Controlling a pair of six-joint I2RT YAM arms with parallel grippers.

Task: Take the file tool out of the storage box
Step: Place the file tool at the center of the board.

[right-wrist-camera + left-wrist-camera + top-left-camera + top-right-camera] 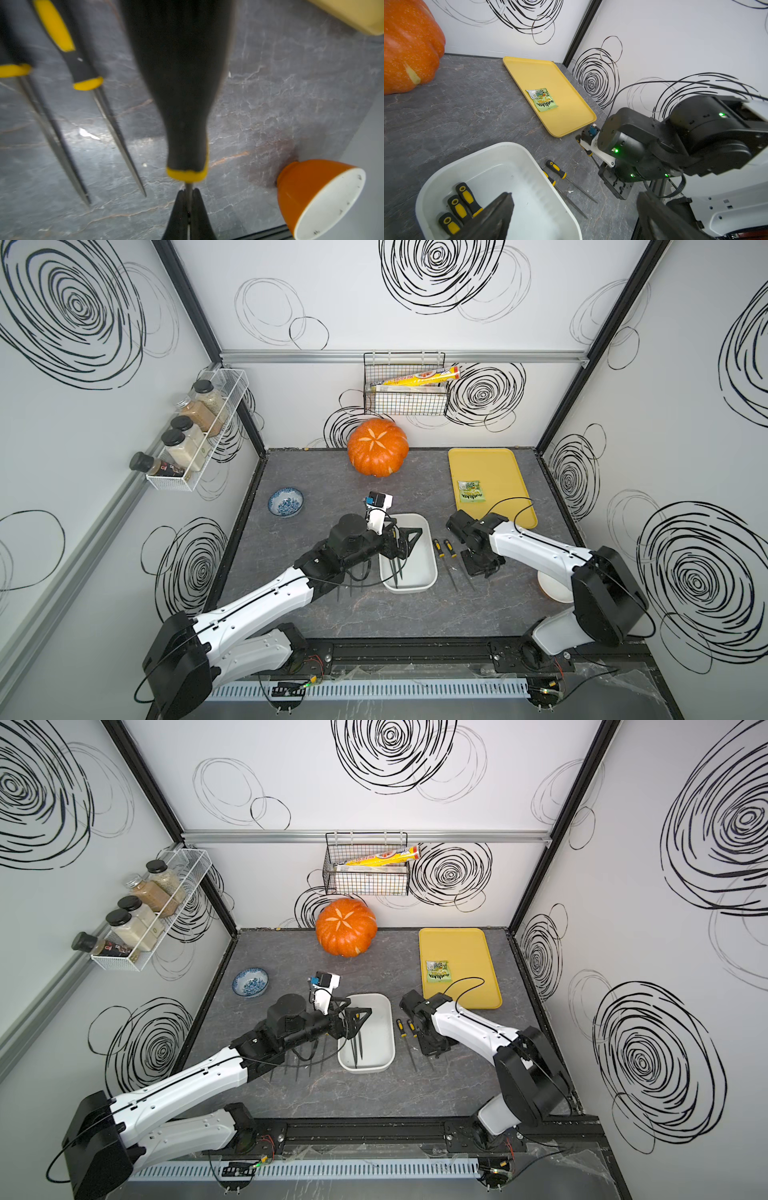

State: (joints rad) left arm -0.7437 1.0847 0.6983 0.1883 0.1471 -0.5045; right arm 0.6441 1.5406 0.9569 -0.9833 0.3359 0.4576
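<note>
Next, my right gripper puts the file tool down on the table point(484, 573) point(172, 118) between the loose files and the orange bowl.
The white storage box point(428, 572) sits mid-table. Three black-and-yellow file tools point(467, 196) lie inside it, handles side by side. My left gripper point(409, 541) hovers over the box's left half, jaws wide open and holding nothing; one dark finger point(500, 212) hangs over the handles. Right of the box, two more files point(443, 548) lie on the table. My right gripper point(188, 194) is shut on the thin metal shaft of another file tool point(178, 83), just below its handle's yellow collar. In both top views that file is hidden under the wrist.
An orange pumpkin point(377, 452) stands at the back. A yellow tray point(490, 464) with a green packet point(471, 491) lies back right. A blue patterned bowl point(285, 502) is on the left. An orange bowl point(320, 197) stands upright near the right arm. Several dark file tips point(291, 1073) show under my left forearm.
</note>
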